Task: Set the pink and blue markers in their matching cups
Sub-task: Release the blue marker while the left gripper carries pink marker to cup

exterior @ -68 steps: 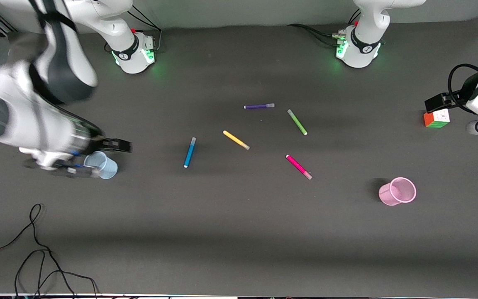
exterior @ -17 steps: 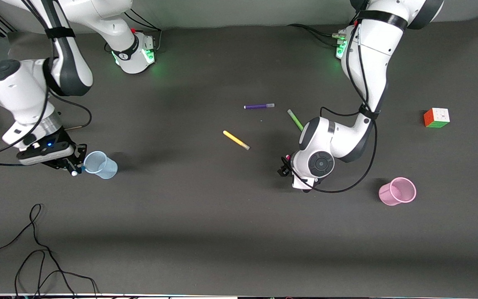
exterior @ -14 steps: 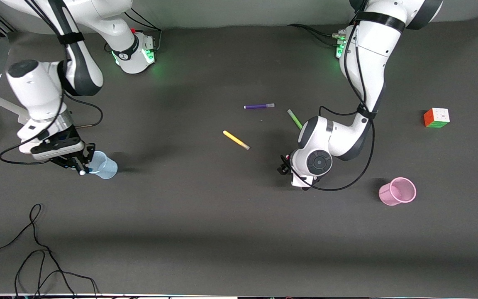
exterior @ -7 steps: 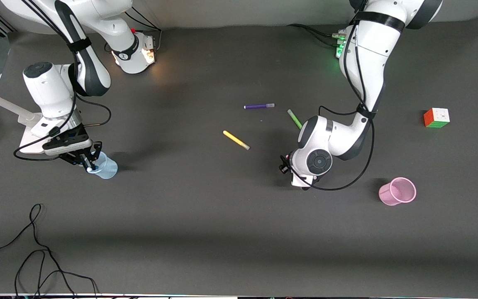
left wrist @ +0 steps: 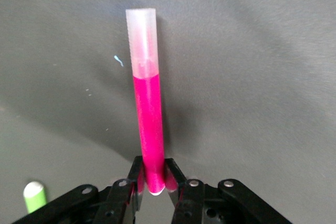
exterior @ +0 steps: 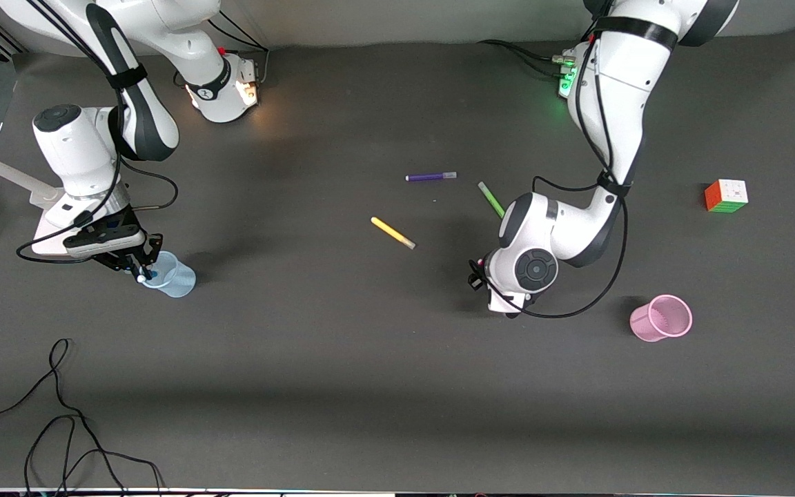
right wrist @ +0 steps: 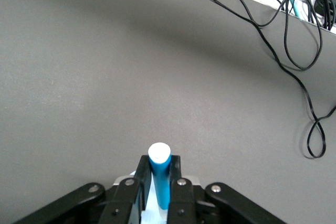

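Note:
I'll release the pink marker inside the pink cup (exterior: 661,312) with my left gripper, leaning on the pink cup's rim.
My right gripper (exterior: 142,266) is shut on the blue marker (right wrist: 160,178), holding it tilted at the rim of the pale blue cup (exterior: 178,279) at the right arm's end of the table. A pale part of the cup shows between the fingers in the right wrist view (right wrist: 153,209). My left gripper (exterior: 477,273) is low over the mid table, shut on one end of the pink marker (left wrist: 149,129). Its pale cap points away over the mat. In the front view the arm hides nearly all of that marker. The pink cup (exterior: 661,318) stands toward the left arm's end, apart from the left gripper.
A purple pen (exterior: 430,177), a yellow pen (exterior: 392,232) and a green pen (exterior: 491,198) lie mid table; the green one's tip shows in the left wrist view (left wrist: 34,196). A colour cube (exterior: 726,196) sits at the left arm's end. Black cables (exterior: 59,414) lie near the front edge.
Five seconds ago both markers lay on the table; now each is gripped. Over the last second the right gripper carried the blue marker to the blue cup's rim. Over the five seconds, the left gripper came down and across to the pink marker.

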Robot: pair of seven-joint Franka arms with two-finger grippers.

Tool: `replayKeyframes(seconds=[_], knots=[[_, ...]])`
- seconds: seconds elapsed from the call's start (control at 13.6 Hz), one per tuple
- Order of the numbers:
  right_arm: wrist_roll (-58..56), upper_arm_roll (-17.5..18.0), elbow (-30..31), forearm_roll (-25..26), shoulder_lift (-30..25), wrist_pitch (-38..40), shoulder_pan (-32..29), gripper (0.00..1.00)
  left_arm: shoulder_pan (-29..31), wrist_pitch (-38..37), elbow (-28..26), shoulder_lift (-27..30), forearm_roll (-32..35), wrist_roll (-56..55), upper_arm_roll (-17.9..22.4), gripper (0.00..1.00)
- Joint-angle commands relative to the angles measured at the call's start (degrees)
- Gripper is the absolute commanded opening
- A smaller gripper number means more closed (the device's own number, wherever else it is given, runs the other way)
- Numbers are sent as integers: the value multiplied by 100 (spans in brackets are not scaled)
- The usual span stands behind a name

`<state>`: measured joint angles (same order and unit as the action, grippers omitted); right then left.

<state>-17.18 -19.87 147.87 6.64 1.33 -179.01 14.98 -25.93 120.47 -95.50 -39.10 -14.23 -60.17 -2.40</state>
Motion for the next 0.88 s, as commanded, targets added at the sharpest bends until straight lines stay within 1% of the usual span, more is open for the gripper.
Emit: replayKeyframes(seconds=[0.0,0.15,0.22,0.29,0.44,0.59,0.66,0.74,0.81], knots=[[13,-34,31,101,34,-73,5,100,218,-1239,371,604,51,144,99,0],[-4,-34,13,101,8,-47,5,100,579,-2557,1100,763,43,461,99,0],[-4,-34,-4,101,-36,49,13,100,798,-3059,1417,824,51,688,99,0],[-4,-26,-56,101,-80,329,5,100,1070,-3534,1708,869,43,1056,99,0],[4,-8,-302,49,-203,978,5,100,1641,-4274,2122,922,16,1716,91,0],[31,27,-583,31,-256,1533,-4,100,2090,-4680,2360,922,-1,2340,91,0],[118,53,-784,-4,-256,1840,-4,100,2319,-4794,2387,922,7,2752,91,0],[232,167,-1030,-83,-248,2217,-4,100,2599,-4865,2379,913,-10,3269,91,0],[355,359,-1424,-231,-247,2769,-39,100,2837,-4875,2370,843,-27,3753,91,0]])
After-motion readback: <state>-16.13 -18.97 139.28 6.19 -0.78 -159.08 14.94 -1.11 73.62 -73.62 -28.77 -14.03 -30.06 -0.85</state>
